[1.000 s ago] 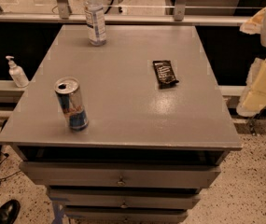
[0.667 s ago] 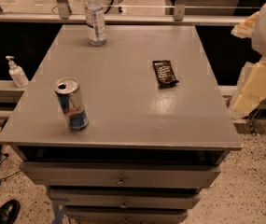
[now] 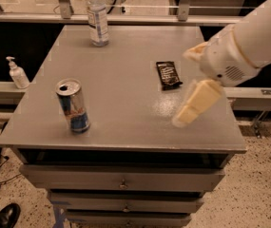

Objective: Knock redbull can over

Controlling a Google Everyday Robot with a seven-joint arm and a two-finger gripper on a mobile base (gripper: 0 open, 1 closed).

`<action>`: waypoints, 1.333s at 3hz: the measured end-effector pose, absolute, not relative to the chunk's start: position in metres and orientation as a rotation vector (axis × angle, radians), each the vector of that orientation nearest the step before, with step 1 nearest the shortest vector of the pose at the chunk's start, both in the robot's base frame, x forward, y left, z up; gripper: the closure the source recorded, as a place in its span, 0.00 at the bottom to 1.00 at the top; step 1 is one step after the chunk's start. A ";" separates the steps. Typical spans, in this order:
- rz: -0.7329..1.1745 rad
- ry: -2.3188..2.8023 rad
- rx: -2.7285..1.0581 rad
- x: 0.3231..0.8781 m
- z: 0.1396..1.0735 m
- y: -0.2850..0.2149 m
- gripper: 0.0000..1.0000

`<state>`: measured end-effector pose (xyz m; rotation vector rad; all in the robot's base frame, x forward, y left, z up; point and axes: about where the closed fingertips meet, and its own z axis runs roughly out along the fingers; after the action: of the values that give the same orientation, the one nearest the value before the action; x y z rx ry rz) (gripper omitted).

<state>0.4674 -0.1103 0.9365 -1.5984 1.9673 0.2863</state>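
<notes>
Next, I move my gripper next to the redbull can near the table's front edge and close it around the can's middle (image 3: 73,106).
The redbull can (image 3: 73,106) stands upright near the front left of the grey table (image 3: 125,42), silver and blue with its tab top open. My gripper (image 3: 180,89) reaches in from the upper right on a white arm and hovers above the table's right side. It is far to the right of the can and just in front of the black wrapper. Its two cream fingers (image 3: 195,102) stand apart with nothing between them.
A clear water bottle (image 3: 98,18) stands at the table's back left. A flat black snack wrapper (image 3: 168,74) lies right of centre. A soap dispenser (image 3: 17,73) sits on a ledge at the left. Drawers (image 3: 120,179) are below the tabletop. A shoe (image 3: 2,216) is at the bottom left.
My arm and gripper have swung left from beyond the table's right edge to over its right side. The can, bottle and wrapper have not moved.
</notes>
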 end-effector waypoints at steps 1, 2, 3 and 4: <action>0.534 1.846 -1.527 0.484 0.917 -0.050 0.00; 0.710 1.725 -1.459 0.488 0.902 -0.002 0.00; 0.827 1.600 -1.411 0.484 0.890 0.040 0.00; 0.911 1.497 -1.391 0.474 0.886 0.076 0.00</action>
<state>0.4744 0.0757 0.8863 -1.3906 1.4968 0.9115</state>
